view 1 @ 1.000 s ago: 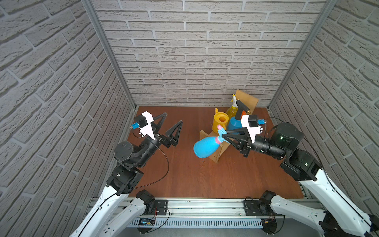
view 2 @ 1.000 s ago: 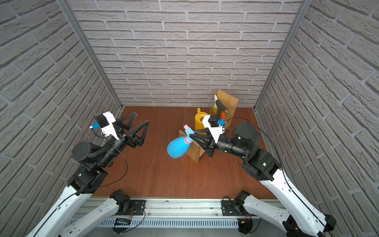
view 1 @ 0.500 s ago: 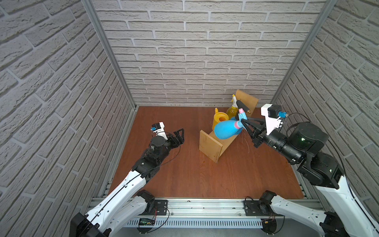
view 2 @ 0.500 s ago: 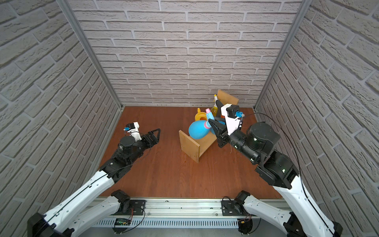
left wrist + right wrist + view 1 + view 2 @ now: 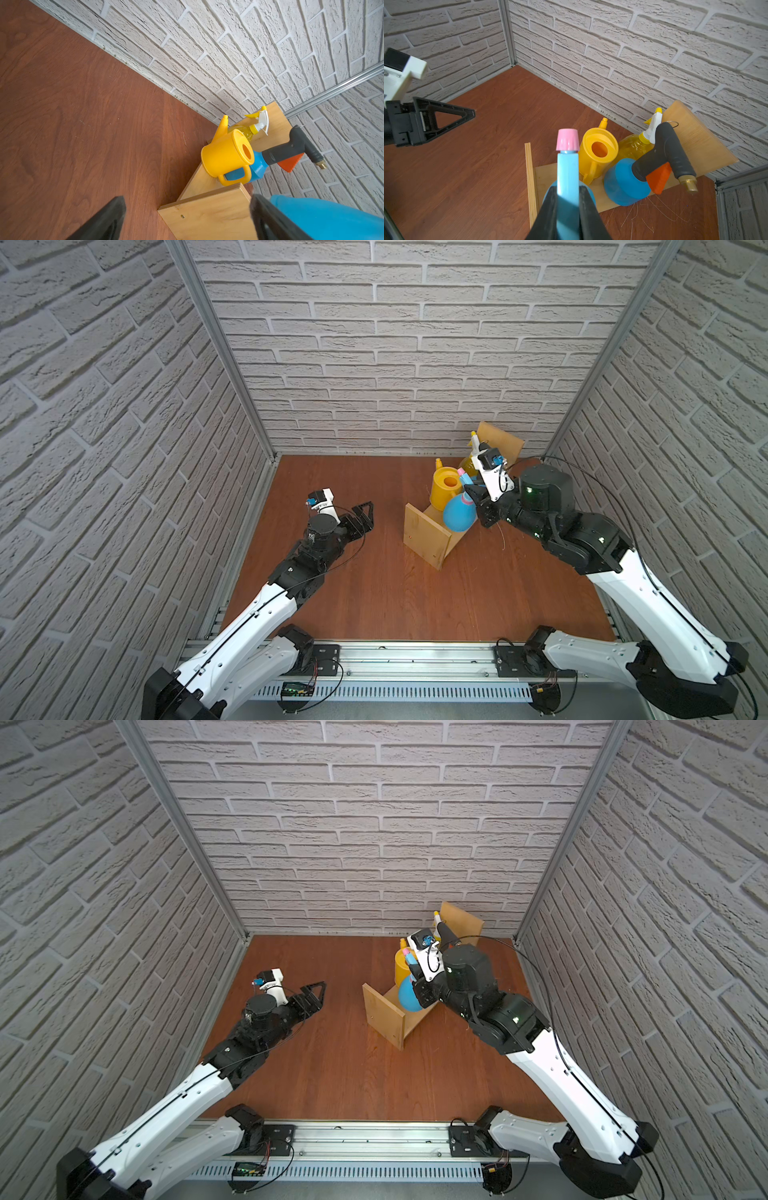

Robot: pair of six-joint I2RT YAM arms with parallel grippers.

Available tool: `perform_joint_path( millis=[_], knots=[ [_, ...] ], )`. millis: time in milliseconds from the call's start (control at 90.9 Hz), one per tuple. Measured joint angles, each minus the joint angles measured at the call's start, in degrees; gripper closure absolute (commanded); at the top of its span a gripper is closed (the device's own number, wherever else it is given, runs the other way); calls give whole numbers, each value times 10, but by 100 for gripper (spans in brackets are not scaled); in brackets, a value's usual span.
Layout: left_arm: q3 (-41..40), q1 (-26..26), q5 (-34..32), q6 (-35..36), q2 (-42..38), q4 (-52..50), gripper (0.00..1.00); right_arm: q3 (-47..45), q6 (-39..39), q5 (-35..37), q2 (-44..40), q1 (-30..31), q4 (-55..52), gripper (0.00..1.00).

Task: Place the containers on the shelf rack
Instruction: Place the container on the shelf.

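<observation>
I will use my right gripper to release the light-blue spray bottle on the board between the shelf rack's near end panel and yellow watering can (image 5: 444, 522) (image 5: 555, 195).
The plywood shelf rack (image 5: 426, 537) (image 5: 384, 1013) (image 5: 695, 141) stands slanted at the back right. My right gripper (image 5: 568, 188) (image 5: 473, 491) is shut on the head of the light-blue spray bottle (image 5: 568, 164) (image 5: 457, 514) (image 5: 406, 996), whose body is upright over the board beside the near end panel. Further along the board stand the yellow watering can (image 5: 444, 487) (image 5: 598, 149), the blue pressure sprayer (image 5: 623, 185) (image 5: 257, 164) and the yellow spray bottle (image 5: 633, 145) (image 5: 243, 131). My left gripper (image 5: 368, 514) (image 5: 318, 994) (image 5: 188, 198) is open and holds nothing, left of the rack.
Brick walls close in the back and both sides, and the rack's far end panel (image 5: 500, 439) sits near the back right corner. A metal rail (image 5: 395, 655) runs along the front edge of the brown wooden floor (image 5: 374, 593).
My right gripper carried the light-blue bottle from in front of the near end panel back over the board and turned it upright. My left arm dropped low and stretched forward.
</observation>
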Motion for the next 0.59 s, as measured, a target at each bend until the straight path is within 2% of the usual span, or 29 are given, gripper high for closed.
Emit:
perform_joint_path(
  millis=[220,594],
  knots=[
    [0,0,-8,0,-17,0,2,-6,-2,1,38,-2,12,97],
    [0,0,-11,0,-17,-2,2,-74,33,3,76,-29,82,97]
  ],
)
